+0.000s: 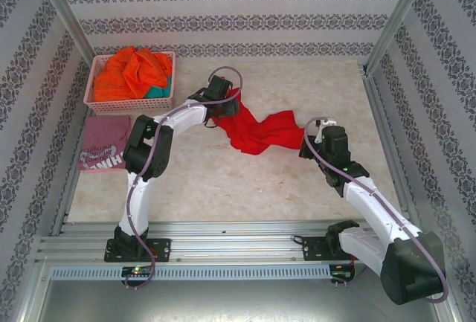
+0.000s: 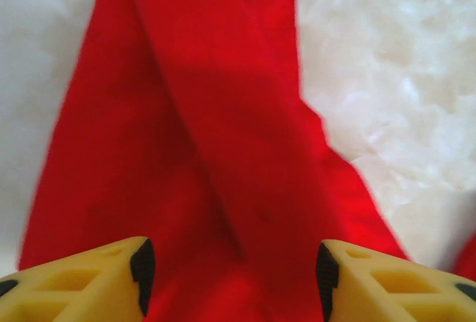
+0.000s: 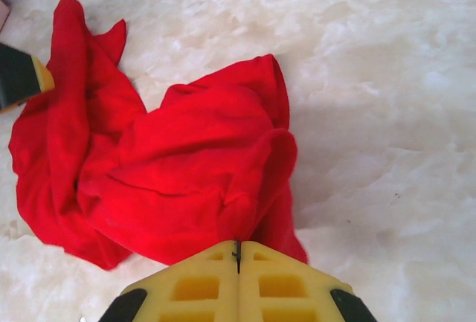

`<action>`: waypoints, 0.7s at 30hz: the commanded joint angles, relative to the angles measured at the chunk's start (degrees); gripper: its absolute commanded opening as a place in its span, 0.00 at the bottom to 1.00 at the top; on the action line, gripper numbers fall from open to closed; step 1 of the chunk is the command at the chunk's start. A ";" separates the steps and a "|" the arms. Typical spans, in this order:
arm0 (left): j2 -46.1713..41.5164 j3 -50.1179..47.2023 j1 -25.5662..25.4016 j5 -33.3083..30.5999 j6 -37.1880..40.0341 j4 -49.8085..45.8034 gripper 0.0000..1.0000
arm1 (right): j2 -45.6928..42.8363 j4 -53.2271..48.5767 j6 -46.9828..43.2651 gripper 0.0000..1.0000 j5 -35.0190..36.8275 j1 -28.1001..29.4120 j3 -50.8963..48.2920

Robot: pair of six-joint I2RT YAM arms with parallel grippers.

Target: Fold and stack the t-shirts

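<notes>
The middle of the red t-shirt is bunched up, so next my left gripper grabs the t-shirt's far end [image 1: 237, 97] and lifts together with my right gripper to spread the t-shirt out before folding.
A bright red t-shirt [image 1: 256, 130] lies crumpled and stretched out across the middle of the table. My left gripper [image 1: 221, 104] is down over the shirt's far left end. In the left wrist view its jaws [image 2: 232, 277] stand apart, with red cloth [image 2: 216, 136] running between the pads [image 2: 141, 271]. My right gripper [image 1: 313, 140] is at the shirt's right edge. Its yellow fingers [image 3: 238, 251] are pressed together, and a fold of the red t-shirt [image 3: 186, 166] is drawn into their tip. A maroon t-shirt with white print [image 1: 104, 145] lies folded at the left.
A pink lattice basket [image 1: 91, 103] at the back left holds orange t-shirts [image 1: 130, 69] and a teal one [image 1: 155, 91]. The folded maroon shirt lies just in front of it. Metal frame posts and patterned walls close in the table on both sides.
</notes>
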 commanded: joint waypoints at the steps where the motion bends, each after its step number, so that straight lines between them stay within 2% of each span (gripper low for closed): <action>1: 1.45 2.55 0.03 -1.94 0.63 -4.43 0.55 | 0.56 0.01 2.44 0.00 0.52 -0.27 0.04; 3: 1.43 1.75 0.01 -1.19 0.07 -3.64 0.49 | 1.66 0.68 2.69 0.00 0.02 -0.23 0.19; 9: 1.12 2.05 -0.02 -0.42 -0.42 -2.70 0.21 | 4.17 4.16 4.40 0.00 -2.47 0.13 -0.33; 10: 1.02 2.42 0.02 -0.32 -0.51 -2.69 0.19 | 4.48 4.29 4.59 0.00 -2.63 0.33 -0.20; 12: 0.79 3.26 -0.03 -0.05 -0.60 -2.93 0.23 | 4.99 4.45 4.54 0.00 -2.53 0.72 -0.04; 13: 0.60 3.78 -0.11 0.04 -0.76 -3.12 0.30 | 5.24 4.62 4.57 0.00 -2.55 0.84 -0.07; 14: 0.49 4.17 -0.26 0.04 -0.93 -3.09 0.41 | 5.46 4.80 4.54 0.00 -2.47 0.97 0.00; 16: 0.58 4.95 -0.67 0.05 -1.20 -2.87 0.50 | 5.95 5.13 4.68 0.00 -2.56 1.21 0.06; 21: 2.95 7.69 -1.99 0.35 -1.96 -3.99 0.54 | 7.65 6.33 5.11 0.00 -2.65 2.05 0.11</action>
